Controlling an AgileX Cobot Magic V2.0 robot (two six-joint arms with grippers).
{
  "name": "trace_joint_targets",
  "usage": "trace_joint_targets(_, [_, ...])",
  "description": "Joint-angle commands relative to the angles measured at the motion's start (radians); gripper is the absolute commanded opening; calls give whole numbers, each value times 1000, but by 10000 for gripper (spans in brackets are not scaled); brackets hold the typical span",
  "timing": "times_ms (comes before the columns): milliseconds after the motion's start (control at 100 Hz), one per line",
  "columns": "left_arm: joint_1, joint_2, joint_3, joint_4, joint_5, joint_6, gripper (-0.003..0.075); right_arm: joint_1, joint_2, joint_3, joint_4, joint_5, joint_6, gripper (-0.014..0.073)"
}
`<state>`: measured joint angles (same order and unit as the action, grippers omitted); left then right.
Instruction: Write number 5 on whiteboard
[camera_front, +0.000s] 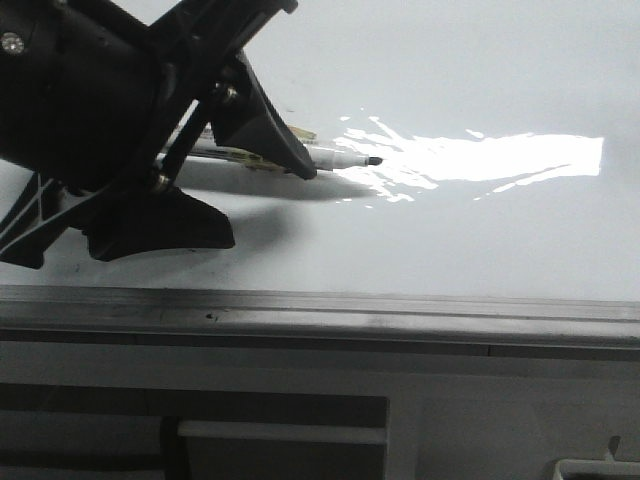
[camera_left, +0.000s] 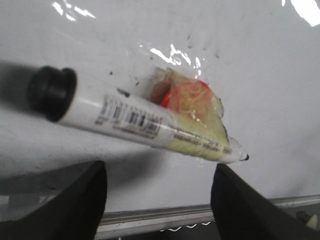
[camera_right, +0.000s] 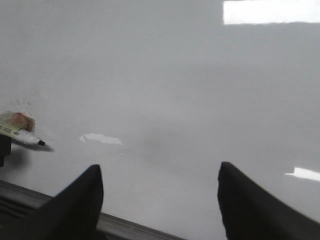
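The marker lies crosswise past the open fingers of my left gripper, so I should move toward the black tip and take the marker by its front end (camera_front: 335, 158).
A white marker (camera_front: 345, 158) with a black tip lies uncapped on the whiteboard (camera_front: 450, 240). My left gripper (camera_front: 265, 205) is open and hangs over the marker's rear half; one finger hides part of the barrel. In the left wrist view the marker (camera_left: 125, 117) lies just beyond the open gripper (camera_left: 159, 172), not between the fingers. A yellowish translucent wrap with a red spot (camera_left: 192, 97) clings to the marker's front. My right gripper (camera_right: 159, 169) is open and empty over bare whiteboard (camera_right: 175, 90), with the marker (camera_right: 22, 134) far to one side. No strokes of the number 5 show.
The board's grey metal frame edge (camera_front: 320, 310) runs along the near side, with table structure below it. A bright glare patch (camera_front: 500, 158) lies just beyond the marker tip. Small dark specks (camera_left: 200, 42) dot the board near the marker.
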<state>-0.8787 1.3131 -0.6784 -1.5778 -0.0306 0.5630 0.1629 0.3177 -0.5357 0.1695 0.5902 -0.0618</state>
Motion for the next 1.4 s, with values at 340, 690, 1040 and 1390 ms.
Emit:
trace_joint_targets(340, [3,-17,-66,-4,31,6,321,-5,20,-36,-4,-62,-11,440])
trace_joint_targets(690, [3,-15,-116,-41,31,5,442,-5,20,-36,-4,-61,-11,439])
trace_joint_targets(1040, [35,-11,-116,-62,-9,5,442,-5,20,-36,-4,-61,-11,439])
trace_joint_targets(1390, [55,86,-116,-62,100,5,442,-5,20,-36,-4,-57,-11,439])
